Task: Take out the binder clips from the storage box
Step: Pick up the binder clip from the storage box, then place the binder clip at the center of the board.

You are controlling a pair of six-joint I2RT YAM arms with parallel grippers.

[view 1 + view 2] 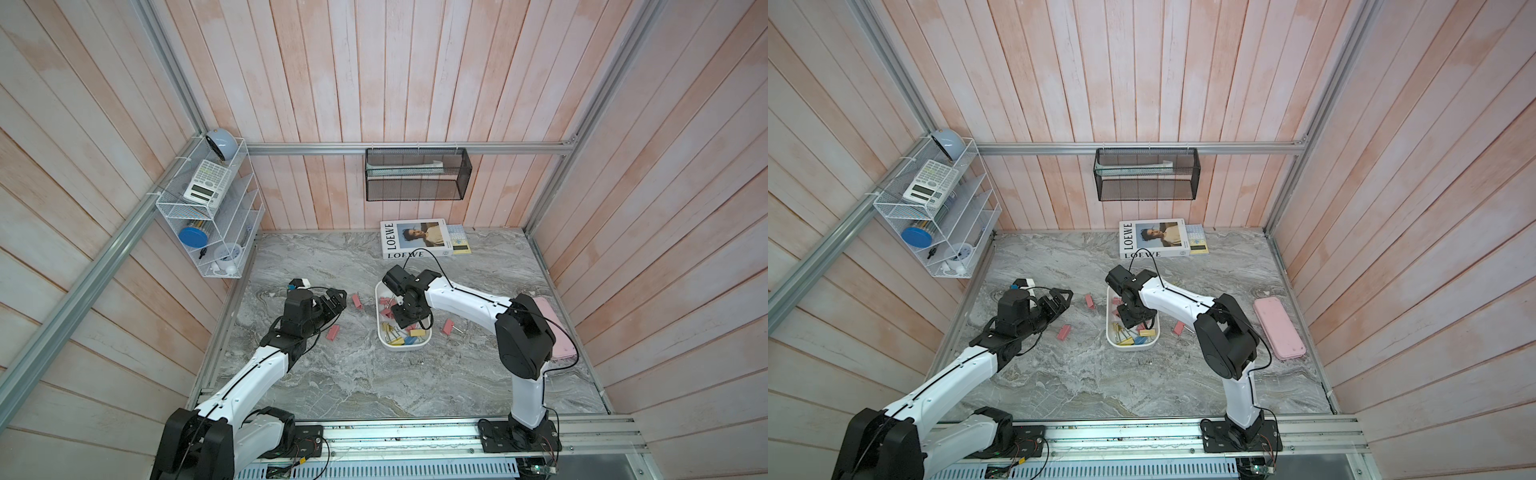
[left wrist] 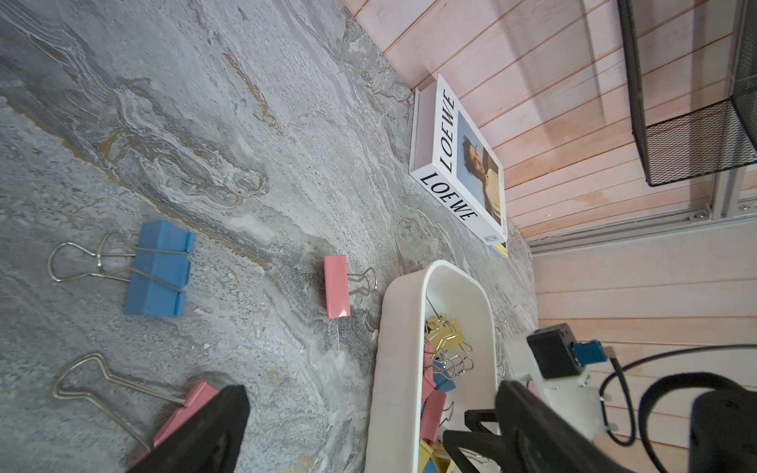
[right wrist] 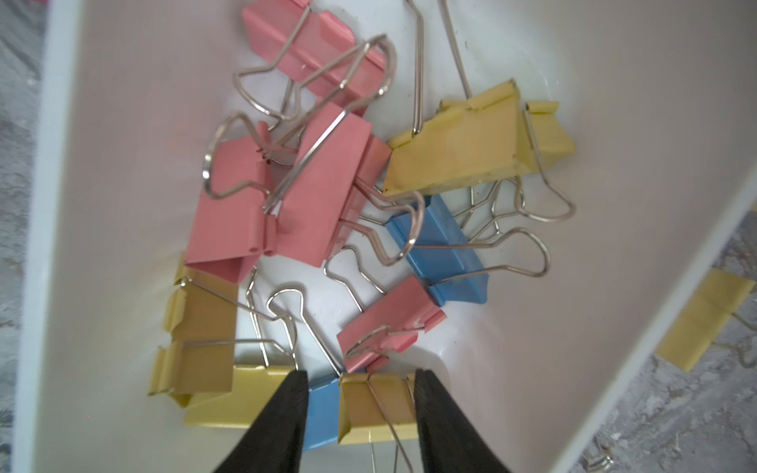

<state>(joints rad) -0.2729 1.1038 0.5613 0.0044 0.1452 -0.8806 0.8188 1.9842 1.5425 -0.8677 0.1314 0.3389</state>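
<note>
I will next use my left gripper to grab the wire handle of the yellow clip (image 1: 412, 335) next to the blue clip at the near end of the storage box.
The white storage box (image 1: 382, 337) sits mid-table with several pink, yellow and blue binder clips (image 3: 323, 184) piled inside. My right gripper (image 3: 362, 409) reaches down into it, jaws partly closed and still apart, either side of a yellow clip (image 3: 377, 409). One finger touches that clip; a blue clip (image 3: 323, 409) fills the gap to the other finger. My left gripper (image 2: 368, 434) is wide open over the table, left of the box (image 2: 393, 368), holding nothing. On the table lie a blue clip (image 2: 159, 268), pink clips (image 1: 357, 301) (image 1: 333, 332) (image 1: 448, 326) and a yellow one (image 3: 704, 323).
A LOEWE book (image 1: 413, 237) lies at the back wall, and a flat pink case (image 1: 1279, 328) at the right edge. A black mesh basket (image 1: 417, 174) hangs on the back rail. A white wire shelf (image 1: 212, 208) fills the back left corner.
</note>
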